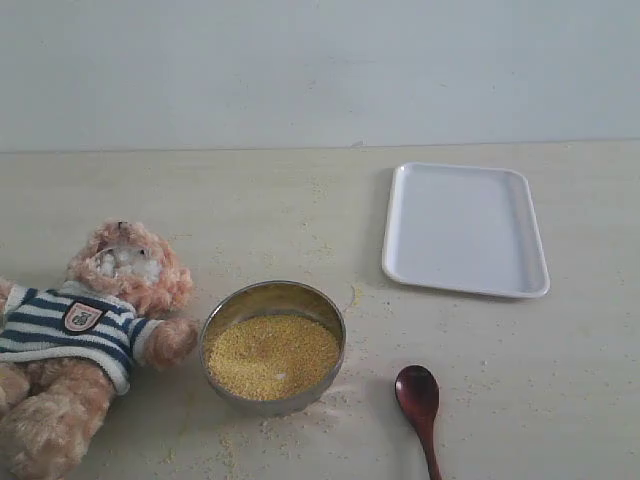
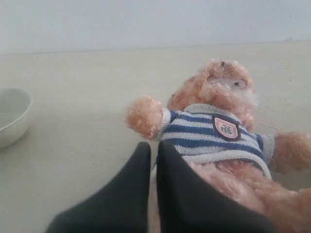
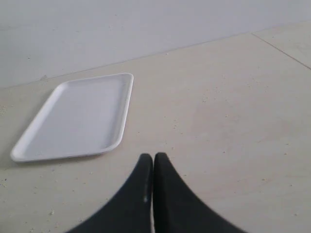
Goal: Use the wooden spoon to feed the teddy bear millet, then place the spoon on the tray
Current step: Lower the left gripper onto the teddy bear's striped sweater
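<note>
The robot's left gripper needs to go to the teddy bear next and grip its chest, across the badge on its striped shirt (image 1: 80, 318) (image 2: 226, 129).
The teddy bear (image 1: 90, 330) lies on its back at the left of the table, in a striped shirt. Beside its arm stands the metal bowl (image 1: 273, 345) heaped with yellow millet (image 1: 270, 355). The dark wooden spoon (image 1: 419, 403) lies on the table right of the bowl, bowl end pointing away, handle running off the lower edge. The white tray (image 1: 465, 230) lies empty at the back right. Neither gripper shows in the exterior view. My left gripper (image 2: 153, 148) is shut and empty just in front of the teddy bear (image 2: 218, 126). My right gripper (image 3: 153, 159) is shut and empty near the tray (image 3: 77, 116).
Loose millet grains are scattered on the beige table (image 1: 300, 210) around the bowl and toward the tray. A pale wall (image 1: 320, 70) closes the back. A second, whitish bowl (image 2: 12, 116) shows at the left edge of the left wrist view.
</note>
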Robot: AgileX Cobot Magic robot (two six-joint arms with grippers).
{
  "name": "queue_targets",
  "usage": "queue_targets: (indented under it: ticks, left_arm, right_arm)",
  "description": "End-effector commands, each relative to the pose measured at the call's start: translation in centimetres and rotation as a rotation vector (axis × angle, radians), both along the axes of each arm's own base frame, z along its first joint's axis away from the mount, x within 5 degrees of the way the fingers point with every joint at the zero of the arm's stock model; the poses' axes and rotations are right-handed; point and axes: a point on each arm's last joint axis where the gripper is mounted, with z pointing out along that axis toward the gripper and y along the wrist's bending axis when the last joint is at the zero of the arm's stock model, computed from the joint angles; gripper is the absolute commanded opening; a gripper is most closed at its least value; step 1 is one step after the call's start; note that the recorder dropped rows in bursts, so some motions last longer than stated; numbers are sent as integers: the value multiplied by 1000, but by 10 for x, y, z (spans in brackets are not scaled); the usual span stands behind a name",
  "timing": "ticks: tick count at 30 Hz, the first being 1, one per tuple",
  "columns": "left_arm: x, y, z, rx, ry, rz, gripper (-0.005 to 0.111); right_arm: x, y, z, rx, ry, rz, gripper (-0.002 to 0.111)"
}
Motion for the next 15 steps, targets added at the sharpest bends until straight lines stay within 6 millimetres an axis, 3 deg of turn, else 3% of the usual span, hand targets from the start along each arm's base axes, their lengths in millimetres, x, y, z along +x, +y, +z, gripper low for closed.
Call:
queue_targets:
  ticks: [1,4,5,6,8,10,15]
  left_arm:
    - [0,2,3,103,-24,-6,5]
    - [0,4,4,260,-29,-21,5]
    - [1,4,10,209,-95,-4,5]
    - [3,1,18,-163,-186,40,5]
    - [3,3,27,-506,-293,97,5]
    - [3,4,30,-638,-320,117,5]
    - [-1,16,46,-703,-484,213,5]
  right_arm:
    - [0,0,1,-3,-9,2,0]
    - [0,0,1,-3,-9,2,0]
    - [0,0,1,-3,-9,2,0]
    - [0,0,1,-3,-9,2,0]
    - [0,0,1,-3,-9,2,0]
    - [0,0,1,-3,-9,2,0]
    - [0,0,1,-3,-9,2,0]
